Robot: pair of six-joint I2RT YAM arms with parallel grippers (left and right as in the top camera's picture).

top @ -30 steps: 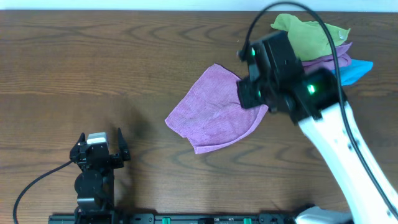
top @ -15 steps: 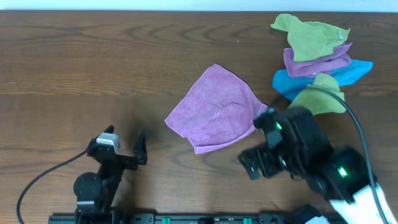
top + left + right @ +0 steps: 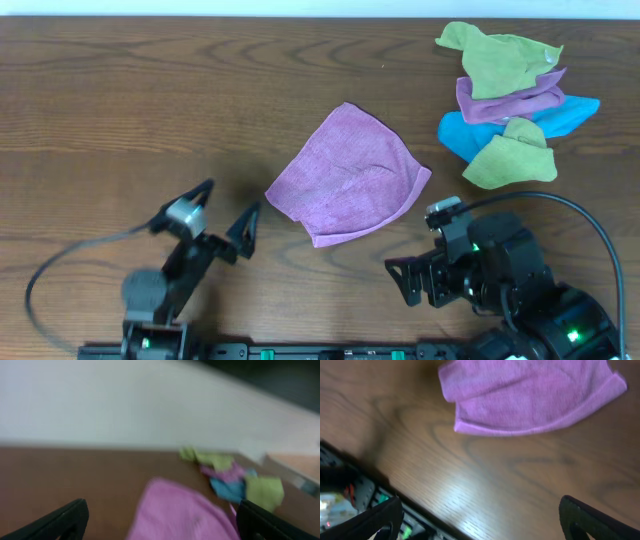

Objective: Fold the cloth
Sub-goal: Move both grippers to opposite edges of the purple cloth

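Note:
Next, my left gripper will shut its empty fingers and move over the magenta cloth near its left corner [image 3: 283, 196], which is the pointed one beside the gripper's open fingers, stopping just inside the edge of the cloth.
The cloth [image 3: 345, 175] is magenta and lies spread in a rough fan shape at the middle of the brown table [image 3: 150, 90]. Nothing touches it. My left gripper [image 3: 230, 198] stands open to the cloth's near left, pointing toward it. In the left wrist view, blurred, the cloth [image 3: 180, 515] lies ahead between the wide-apart fingers [image 3: 60, 520]. My right gripper [image 3: 415, 245] is open and empty at the near right, just short of the cloth's near edge. The right wrist view shows the cloth [image 3: 530, 395] beyond the open right gripper [image 3: 480, 520], with bare wood between.
A pile of other cloths sits at the far right: green [image 3: 495, 60], purple [image 3: 505, 98], blue [image 3: 570, 115] and a small green one [image 3: 512, 160]. The arm base rail [image 3: 300, 352] runs along the near edge.
The right arm has pulled back from over the cloth to the near right, and its jaws now stand open. The left gripper has swung up and toward the cloth. The cloth stays put.

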